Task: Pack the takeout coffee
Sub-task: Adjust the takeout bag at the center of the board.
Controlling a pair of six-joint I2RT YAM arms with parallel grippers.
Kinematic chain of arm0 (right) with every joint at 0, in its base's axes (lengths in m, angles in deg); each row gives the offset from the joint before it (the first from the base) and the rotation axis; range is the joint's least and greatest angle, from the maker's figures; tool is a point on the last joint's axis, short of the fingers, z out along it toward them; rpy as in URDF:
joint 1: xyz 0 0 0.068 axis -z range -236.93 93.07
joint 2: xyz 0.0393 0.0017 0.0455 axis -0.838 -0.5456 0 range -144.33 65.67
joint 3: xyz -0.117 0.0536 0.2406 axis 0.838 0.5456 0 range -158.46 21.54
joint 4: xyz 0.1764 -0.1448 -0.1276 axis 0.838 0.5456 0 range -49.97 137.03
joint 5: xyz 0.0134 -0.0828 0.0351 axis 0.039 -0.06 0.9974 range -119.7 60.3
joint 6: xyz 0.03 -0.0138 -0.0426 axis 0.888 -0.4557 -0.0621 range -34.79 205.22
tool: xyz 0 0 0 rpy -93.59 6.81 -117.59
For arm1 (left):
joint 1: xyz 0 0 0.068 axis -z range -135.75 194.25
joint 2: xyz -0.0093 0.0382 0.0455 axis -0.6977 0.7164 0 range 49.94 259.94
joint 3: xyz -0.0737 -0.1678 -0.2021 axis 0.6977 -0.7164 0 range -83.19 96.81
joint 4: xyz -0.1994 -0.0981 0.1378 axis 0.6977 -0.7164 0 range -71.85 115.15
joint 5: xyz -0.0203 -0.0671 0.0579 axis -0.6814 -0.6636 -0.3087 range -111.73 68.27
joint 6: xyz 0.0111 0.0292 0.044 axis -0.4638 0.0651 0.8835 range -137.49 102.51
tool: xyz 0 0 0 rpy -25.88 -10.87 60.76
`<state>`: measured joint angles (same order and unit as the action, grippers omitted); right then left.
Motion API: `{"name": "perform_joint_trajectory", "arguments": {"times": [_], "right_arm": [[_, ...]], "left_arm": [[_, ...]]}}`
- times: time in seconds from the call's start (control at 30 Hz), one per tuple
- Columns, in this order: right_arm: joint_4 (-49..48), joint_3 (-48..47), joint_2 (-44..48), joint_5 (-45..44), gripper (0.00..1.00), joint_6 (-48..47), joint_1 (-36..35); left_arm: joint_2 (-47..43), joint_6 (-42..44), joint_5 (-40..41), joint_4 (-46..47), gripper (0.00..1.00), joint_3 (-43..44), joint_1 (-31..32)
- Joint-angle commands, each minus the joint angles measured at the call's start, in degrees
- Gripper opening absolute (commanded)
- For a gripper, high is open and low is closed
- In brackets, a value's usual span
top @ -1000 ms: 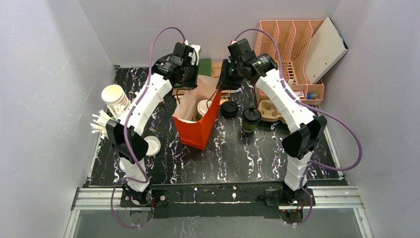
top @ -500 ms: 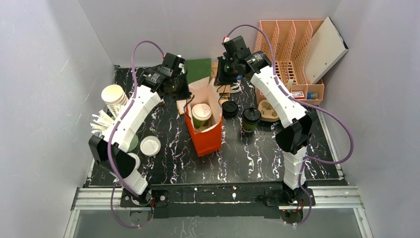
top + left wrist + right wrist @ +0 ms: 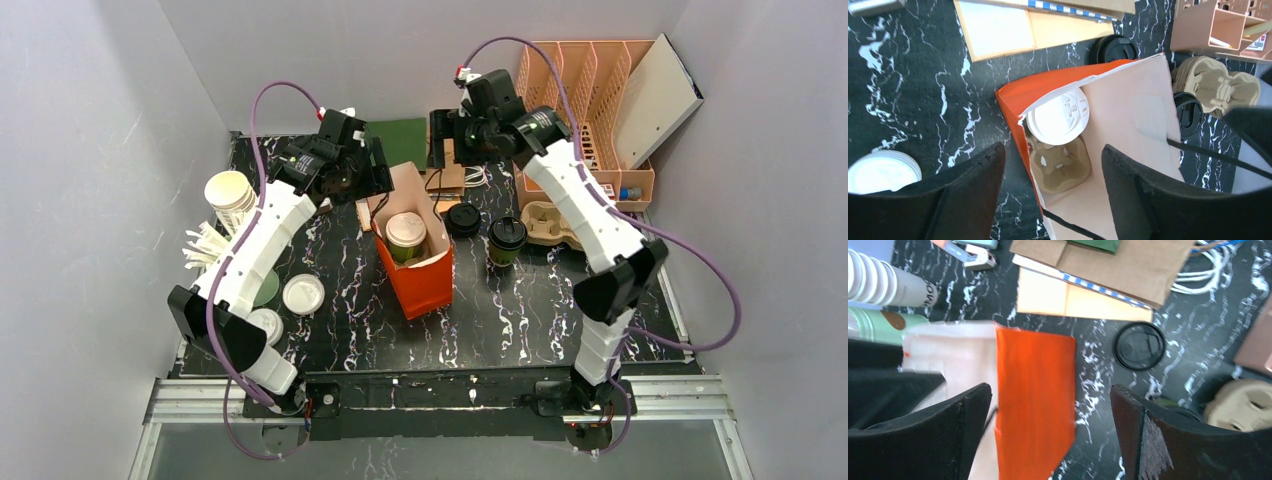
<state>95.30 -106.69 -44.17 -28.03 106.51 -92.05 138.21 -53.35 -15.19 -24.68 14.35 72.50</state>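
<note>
The takeout coffee is the dark green cup beside the cardboard carrier, and my right gripper needs to go to it next and close on its black lid (image 3: 507, 233) (image 3: 1182, 411).
The takeout coffee (image 3: 507, 238), a dark green cup with a black lid, stands on the table right of the orange paper bag (image 3: 418, 272). In the left wrist view its lid (image 3: 1188, 114) peeks past the bag's wall. The bag (image 3: 1013, 100) stands upright and open. Inside it a white-lidded cup (image 3: 1058, 116) sits in a cardboard carrier (image 3: 1060, 162). My left gripper (image 3: 378, 166) hovers open over the bag's left rear rim (image 3: 1052, 152). Behind the bag my right gripper (image 3: 438, 150) is open and empty, above the bag's orange side (image 3: 1050, 390).
A loose black lid (image 3: 462, 218) lies between bag and coffee. A second cardboard carrier (image 3: 548, 222) sits right of the coffee. A stack of white cups (image 3: 232, 198) and a white lid (image 3: 303, 294) are at the left. A peach file rack (image 3: 590, 100) stands at the back right.
Both grippers have opened and let go of the bag's top. The bag, tilted a second ago, now stands upright. Both wrists have drawn back slightly from it.
</note>
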Motion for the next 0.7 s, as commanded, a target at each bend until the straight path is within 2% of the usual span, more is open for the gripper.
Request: {"name": "perform_joint_trajectory", "arguments": {"times": [0.0, 0.1, 0.17, 0.27, 0.37, 0.5, 0.67], "right_arm": [[-5.3, 7.8, 11.8, -6.1, 0.98, -3.5, 0.1], [-4.6, 13.5, 16.5, -12.3, 0.98, -2.9, 0.2], [-0.6, 15.2, 17.7, -14.8, 0.98, -1.3, 0.8], [7.2, 16.7, 17.6, -14.3, 0.98, 1.0, 2.8], [11.0, 22.2, 18.7, -10.9, 0.98, 3.2, 6.2], [8.5, 30.9, 20.4, -6.3, 0.98, 3.7, 10.6], [4.9, 35.4, 19.0, -5.7, 0.98, 1.0, 11.1]], "left_arm": [[-2.4, 6.5, 3.5, -0.1, 0.71, 4.3, 0.1], [-1.8, 13.5, 4.7, -0.3, 0.73, 7.2, 0.1], [-0.5, 17.1, 6.8, -1.1, 0.74, 9.7, 0.0], [0.9, 19.6, 8.6, 0.1, 0.75, 11.3, -0.3], [0.6, 19.3, 8.3, 4.3, 0.75, 9.3, -1.1], [0.4, 18.4, 6.9, 8.6, 0.75, 7.4, -1.8], [0.2, 20.4, 6.1, 10.0, 0.75, 7.3, -1.9]]}}
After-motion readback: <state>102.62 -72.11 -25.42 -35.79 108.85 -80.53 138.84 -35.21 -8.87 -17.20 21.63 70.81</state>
